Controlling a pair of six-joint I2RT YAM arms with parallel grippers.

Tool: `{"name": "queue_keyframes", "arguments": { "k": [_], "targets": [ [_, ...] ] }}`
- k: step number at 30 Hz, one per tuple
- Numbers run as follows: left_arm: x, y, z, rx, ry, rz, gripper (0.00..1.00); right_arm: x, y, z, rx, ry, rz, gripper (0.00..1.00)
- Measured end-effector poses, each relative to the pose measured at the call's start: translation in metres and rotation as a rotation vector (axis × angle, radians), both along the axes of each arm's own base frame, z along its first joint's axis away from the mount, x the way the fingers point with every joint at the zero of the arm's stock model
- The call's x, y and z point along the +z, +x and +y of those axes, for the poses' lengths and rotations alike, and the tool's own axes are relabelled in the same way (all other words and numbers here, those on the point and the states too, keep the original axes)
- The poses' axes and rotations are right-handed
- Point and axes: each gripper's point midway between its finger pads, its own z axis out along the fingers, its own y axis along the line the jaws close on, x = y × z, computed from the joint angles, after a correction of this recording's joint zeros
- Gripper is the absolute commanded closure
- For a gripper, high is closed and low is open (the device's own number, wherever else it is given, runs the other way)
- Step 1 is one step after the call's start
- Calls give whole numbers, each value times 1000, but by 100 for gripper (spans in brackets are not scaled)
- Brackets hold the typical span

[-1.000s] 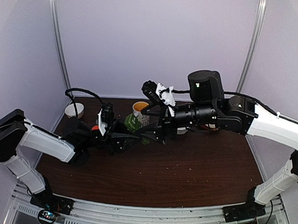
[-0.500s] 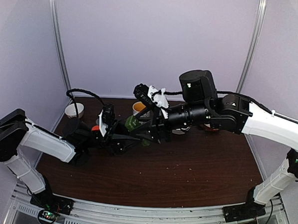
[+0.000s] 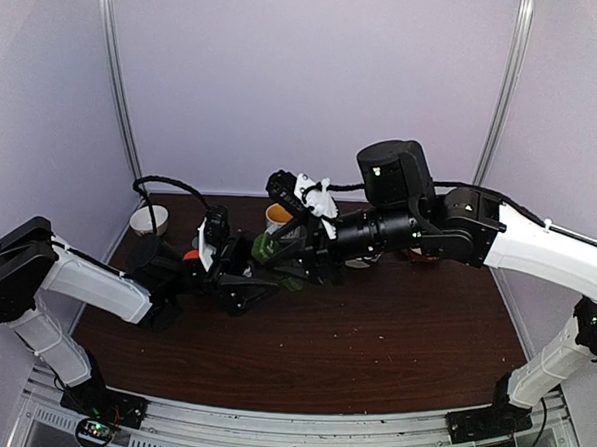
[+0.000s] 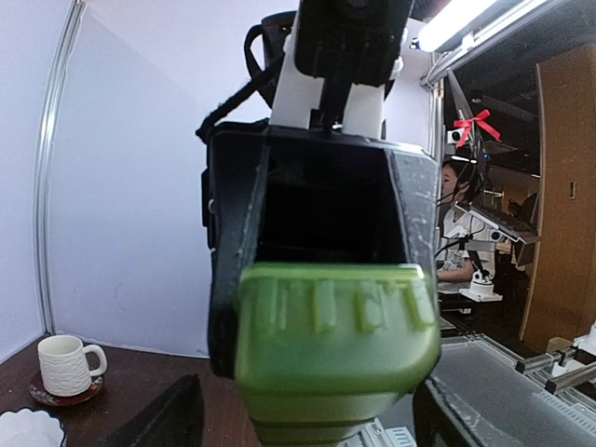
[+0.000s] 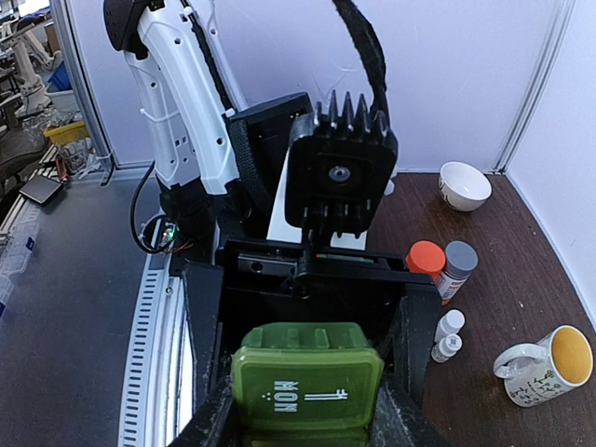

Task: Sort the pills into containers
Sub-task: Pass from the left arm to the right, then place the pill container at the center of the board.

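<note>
My right gripper is going to put the green pill box down on the bare table [image 3: 318, 332] between the mug and the near metal rail. The pill box now hangs above the table.
The green pill box [image 3: 265, 247] hangs above the table between the two arms, its lid marked "MON" [image 5: 305, 391]. My right gripper [image 5: 305, 414] is shut on the box, one finger on each side of it. My left gripper [image 3: 238, 267] faces it from the other end and is open. Its fingers [image 4: 177, 414] stand wide of the box [image 4: 335, 345] and do not touch it. The right gripper's black body [image 4: 326, 205] fills the left wrist view behind the box. No loose pills show.
On the table stand an orange-capped bottle [image 5: 426, 258], a grey-capped bottle [image 5: 458, 261] and two small white bottles [image 5: 449, 324]. A mug with a yellow inside [image 5: 545, 366] and a white bowl [image 5: 464, 184] are nearby. A white cup on a saucer [image 4: 67, 363] stands at the back right.
The right gripper came left to the pill box and closed on it. The left gripper, which had been holding the box, opened its fingers.
</note>
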Motion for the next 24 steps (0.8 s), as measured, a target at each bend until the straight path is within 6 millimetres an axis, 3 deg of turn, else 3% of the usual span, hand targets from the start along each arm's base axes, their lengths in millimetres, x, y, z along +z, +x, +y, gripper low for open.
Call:
{"name": "queue_keyframes", "arguments": {
  "k": [2,5,11,14,19,24],
  "targets": [
    [-1,2,1,9,1,-1,4,0,3,-1,-12,-2,-9,63],
    [-12,9,10,41,23,16,2,2,9,-7,-39,-3,-27,63],
    [-35,32,49,171,66,60,2,-5,23,-33,-116,-34,-55,63],
    [-36,38,66,231,72,54,2,-25,32,-43,-167,-91,-47,63],
    [-29,38,78,310,102,19,2,-68,48,-48,-250,-225,-15,66],
    [-29,42,87,405,158,-12,2,-131,65,-47,-330,-398,41,65]
  ]
}}
